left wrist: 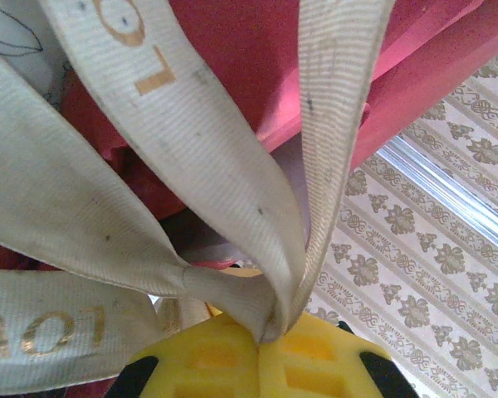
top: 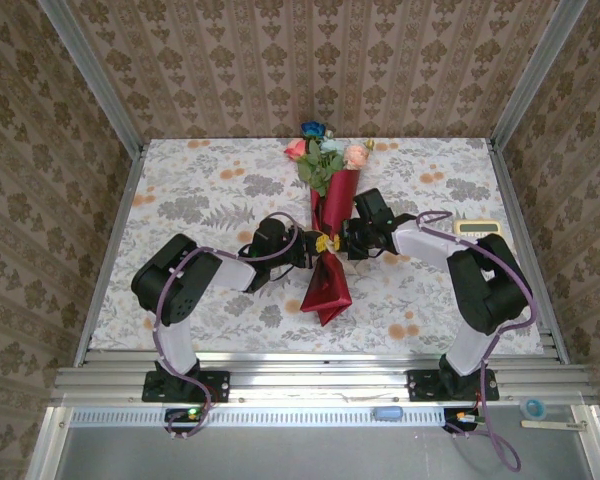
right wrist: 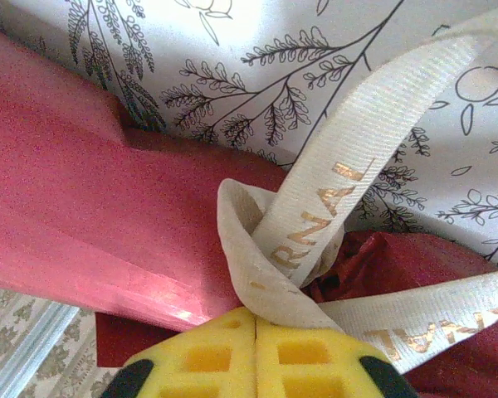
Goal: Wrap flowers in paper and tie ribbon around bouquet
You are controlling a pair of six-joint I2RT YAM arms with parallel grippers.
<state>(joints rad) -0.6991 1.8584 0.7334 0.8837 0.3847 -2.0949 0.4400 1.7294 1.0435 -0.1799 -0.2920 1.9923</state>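
Note:
The robot's left gripper is pinching the ribbon loop along with a crossing piece of ribbon, so it should open and take the loop alone [left wrist: 256, 197] before it pulls the ribbon tight.
The bouquet lies along the middle of the table, its flowers [top: 325, 150] sticking out of the far end of a dark red paper [top: 328, 285] cone. A beige ribbon [top: 325, 242] crosses the cone's waist. My left gripper [top: 305, 248] meets the waist from the left and my right gripper [top: 342, 240] from the right. In the left wrist view, the left gripper [left wrist: 264, 340] is shut on a folded loop of ribbon [left wrist: 191, 166] below the paper [left wrist: 249, 58]. In the right wrist view, the right gripper [right wrist: 256, 317] is shut on another ribbon [right wrist: 315, 215] loop beside the paper [right wrist: 83, 199].
A floral tablecloth [top: 200, 200] covers the table, enclosed by patterned walls and metal corner posts [top: 90, 70]. A small pale device [top: 477, 227] sits on the cloth at the right, behind my right arm.

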